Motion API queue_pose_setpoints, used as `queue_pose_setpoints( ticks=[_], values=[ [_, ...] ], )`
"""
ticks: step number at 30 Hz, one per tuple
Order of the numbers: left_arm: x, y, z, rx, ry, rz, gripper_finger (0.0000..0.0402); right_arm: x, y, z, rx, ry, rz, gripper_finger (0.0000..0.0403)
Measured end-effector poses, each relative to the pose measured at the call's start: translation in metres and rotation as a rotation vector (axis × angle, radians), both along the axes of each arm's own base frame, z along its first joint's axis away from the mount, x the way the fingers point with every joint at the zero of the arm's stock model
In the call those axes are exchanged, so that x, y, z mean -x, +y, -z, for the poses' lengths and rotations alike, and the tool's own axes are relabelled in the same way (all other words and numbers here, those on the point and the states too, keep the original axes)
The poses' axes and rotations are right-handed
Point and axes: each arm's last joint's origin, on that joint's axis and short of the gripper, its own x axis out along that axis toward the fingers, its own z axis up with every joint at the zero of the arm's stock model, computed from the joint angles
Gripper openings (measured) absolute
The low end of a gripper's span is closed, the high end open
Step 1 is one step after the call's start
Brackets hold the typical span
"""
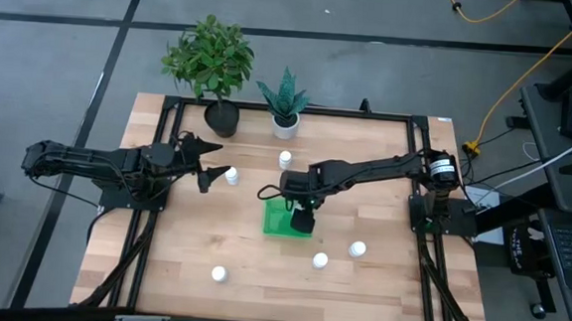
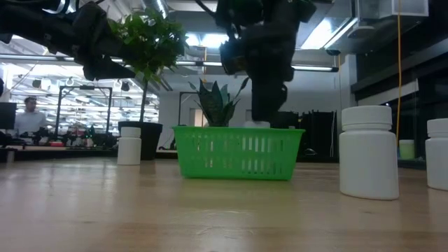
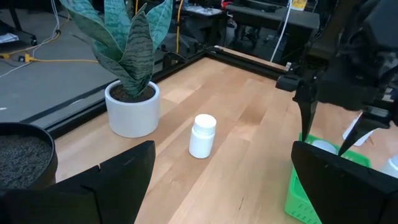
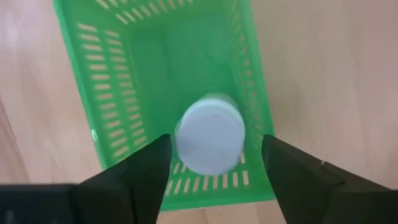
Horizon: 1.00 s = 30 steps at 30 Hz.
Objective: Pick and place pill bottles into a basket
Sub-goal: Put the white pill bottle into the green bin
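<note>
My left gripper is to close next on the body (image 1: 231, 174) of the nearest white pill bottle, the one that stands between the black pot and the green basket.
The green basket (image 1: 284, 220) lies at the table's middle. My right gripper (image 1: 303, 219) hangs open over its right end, fingers pointing down on either side of a white pill bottle (image 4: 208, 140) that stands inside the basket; its top shows above the rim in the low view (image 2: 257, 124). My left gripper (image 1: 212, 162) is open and empty above the table left of centre, with one bottle (image 1: 231, 175) just beyond its fingertip and another (image 3: 202, 135) standing farther ahead. Three more bottles (image 1: 358, 250), (image 1: 320, 260), (image 1: 219, 273) stand on the near half of the table.
A leafy plant in a black pot (image 1: 221, 117) and a snake plant in a white pot (image 1: 285, 124) stand at the far edge. A black frame (image 1: 408, 116) borders the table. Bare wood lies left of the basket and along the near edge.
</note>
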Motion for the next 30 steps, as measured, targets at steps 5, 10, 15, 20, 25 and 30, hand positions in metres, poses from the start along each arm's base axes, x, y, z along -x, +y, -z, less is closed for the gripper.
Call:
queue_pose_setpoints(
  ticks=[5, 10, 15, 20, 25, 30],
  values=[
    [0.000, 0.000, 0.000, 0.000, -0.001, 0.000, 0.0370, -0.003, -0.001, -0.010, 0.024, -0.015, 0.003, 0.0273],
    [0.000, -0.001, -0.006, 0.006, 0.008, 0.055, 0.0370, -0.012, 0.003, -0.032, 0.035, -0.091, -0.026, 0.0275],
    [0.001, -0.004, -0.015, 0.045, 0.246, 0.128, 0.0370, -0.024, 0.010, -0.078, 0.168, -0.249, -0.054, 0.0275],
    [0.000, -0.004, -0.025, 0.096, 0.474, 0.121, 0.0381, -0.021, 0.012, -0.124, 0.449, -0.391, 0.004, 0.0275],
    [-0.013, -0.003, -0.027, 0.087, 0.540, 0.107, 0.0393, 0.012, 0.006, -0.155, 0.583, -0.474, 0.119, 0.0275],
    [-0.029, -0.002, -0.010, 0.108, 0.672, 0.105, 0.0398, 0.062, -0.004, -0.149, 0.620, -0.599, 0.169, 0.0275]
  ],
)
